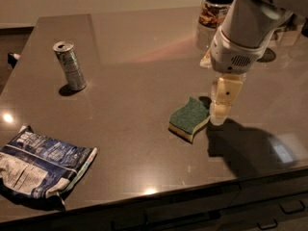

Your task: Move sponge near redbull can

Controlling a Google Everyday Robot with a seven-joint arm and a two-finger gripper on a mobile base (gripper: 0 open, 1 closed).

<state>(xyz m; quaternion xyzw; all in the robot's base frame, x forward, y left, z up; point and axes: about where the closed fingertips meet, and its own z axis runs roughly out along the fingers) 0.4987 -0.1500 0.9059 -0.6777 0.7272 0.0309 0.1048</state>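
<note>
Next, I take my gripper to the far end of the green sponge (pixel 196 110) and close it there, because the sponge needs to move near the redbull can.
The sponge (pixel 189 119), dark green on top with a pale yellow base, lies flat on the dark table right of centre. The redbull can (pixel 70 65), slim and silver, stands upright at the far left, well apart from the sponge. My gripper (pixel 223 105) hangs from the white arm just to the right of the sponge, its pale tip low near the table and beside the sponge's right edge. It holds nothing that I can see.
A crumpled blue-and-white snack bag (pixel 41 165) lies at the front left. A glass jar with a black lid (pixel 216 7) stands at the back right. The table's front edge (pixel 192 186) runs below the sponge, with drawers under it.
</note>
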